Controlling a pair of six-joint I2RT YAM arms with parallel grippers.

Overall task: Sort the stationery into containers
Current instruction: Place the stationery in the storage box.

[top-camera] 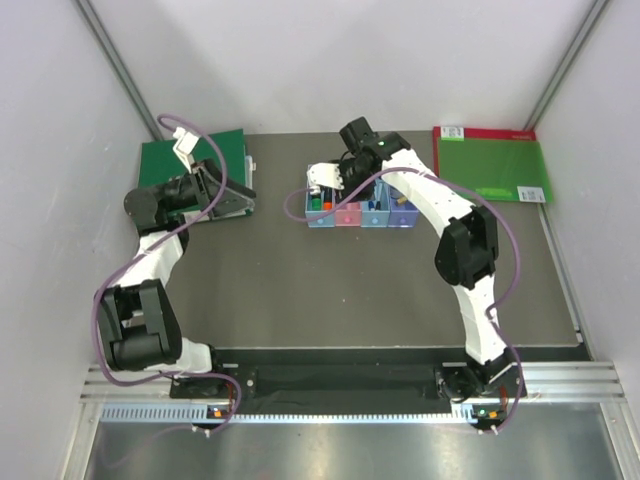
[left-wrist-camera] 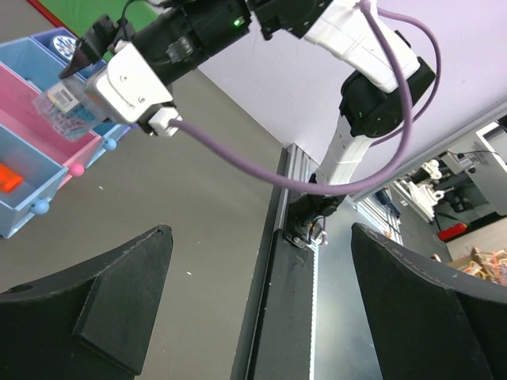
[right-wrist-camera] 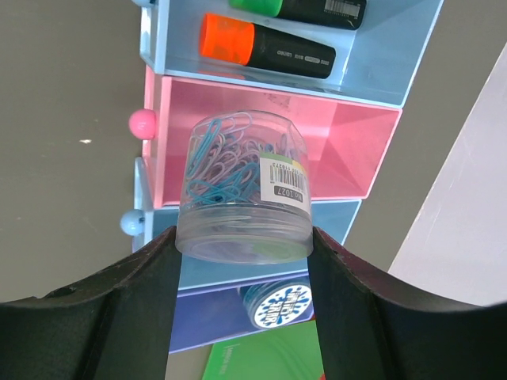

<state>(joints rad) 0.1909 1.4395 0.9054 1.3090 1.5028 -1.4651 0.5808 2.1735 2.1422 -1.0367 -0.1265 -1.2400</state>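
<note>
The robot's right gripper will set the clear clip box, now held just above the pink tray, down in the middle of the pink tray (top-camera: 346,187) (right-wrist-camera: 255,142).
My right gripper (right-wrist-camera: 244,253) is shut on the clear clip box (right-wrist-camera: 242,190), full of coloured paper clips, and holds it just above the pink tray (right-wrist-camera: 348,150). The row of four joined trays (top-camera: 360,217) sits at the table's back middle. The first light blue tray holds the orange-capped highlighter (right-wrist-camera: 265,47) and the green-capped highlighter (right-wrist-camera: 309,8). The round blue-grey tin (right-wrist-camera: 285,305) lies in the purple-blue tray. My left gripper (left-wrist-camera: 257,237) is open and empty, over the left green folder (top-camera: 190,160). The marker, pen and tan block cannot be made out.
A green red-edged board (top-camera: 490,165) lies at the back right, just beyond the trays. The left wrist view shows the right arm with the clip box (left-wrist-camera: 67,111) and the black rail (left-wrist-camera: 285,317) along the table's near edge.
</note>
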